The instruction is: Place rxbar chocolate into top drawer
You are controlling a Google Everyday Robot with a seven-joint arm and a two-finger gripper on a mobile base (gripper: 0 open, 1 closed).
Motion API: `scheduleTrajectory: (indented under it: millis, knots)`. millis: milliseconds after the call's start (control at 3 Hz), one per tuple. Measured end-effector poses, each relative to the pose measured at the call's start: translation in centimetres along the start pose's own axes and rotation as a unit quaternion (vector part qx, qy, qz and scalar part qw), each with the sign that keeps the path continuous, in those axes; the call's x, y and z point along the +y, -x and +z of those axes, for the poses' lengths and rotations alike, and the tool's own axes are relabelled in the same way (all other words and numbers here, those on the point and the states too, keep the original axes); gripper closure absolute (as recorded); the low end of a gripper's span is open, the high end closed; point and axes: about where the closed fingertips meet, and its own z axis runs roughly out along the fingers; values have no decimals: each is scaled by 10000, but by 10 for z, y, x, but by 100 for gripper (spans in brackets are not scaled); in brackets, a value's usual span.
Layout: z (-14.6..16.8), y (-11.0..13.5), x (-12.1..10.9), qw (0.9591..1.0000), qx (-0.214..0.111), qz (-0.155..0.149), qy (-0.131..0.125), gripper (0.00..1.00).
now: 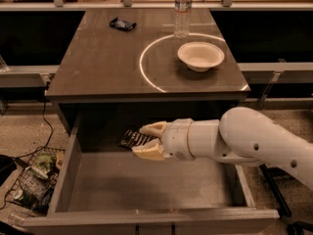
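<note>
My gripper will release the rxbar chocolate on the drawer's grey bottom (125, 160), toward the back on the side by the wire basket.
The rxbar chocolate (132, 138) is a flat black wrapper with pale lettering, held between my gripper's cream fingers. My gripper (145, 141) is shut on it, inside the open top drawer (146, 185) near its back left, a little above the grey flat bottom. The bar sticks out to the left of the fingers. My white arm reaches in from the right.
On the brown tabletop (98, 62) stand a pale bowl (201, 56) and a clear water bottle (182, 11) by a white ring marking; a small dark wrapper with blue-white markings (122, 24) lies at the back left. A wire basket of clutter (32, 180) sits on the floor at left.
</note>
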Motion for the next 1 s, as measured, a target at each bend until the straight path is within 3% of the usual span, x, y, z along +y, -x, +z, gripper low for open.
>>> scheduleTrajectory:
  millis: [333,1000]
  knots:
    - [41,-41,8,9982,563,189,127,100]
    - [103,-105,8,9928,895,759,240,100]
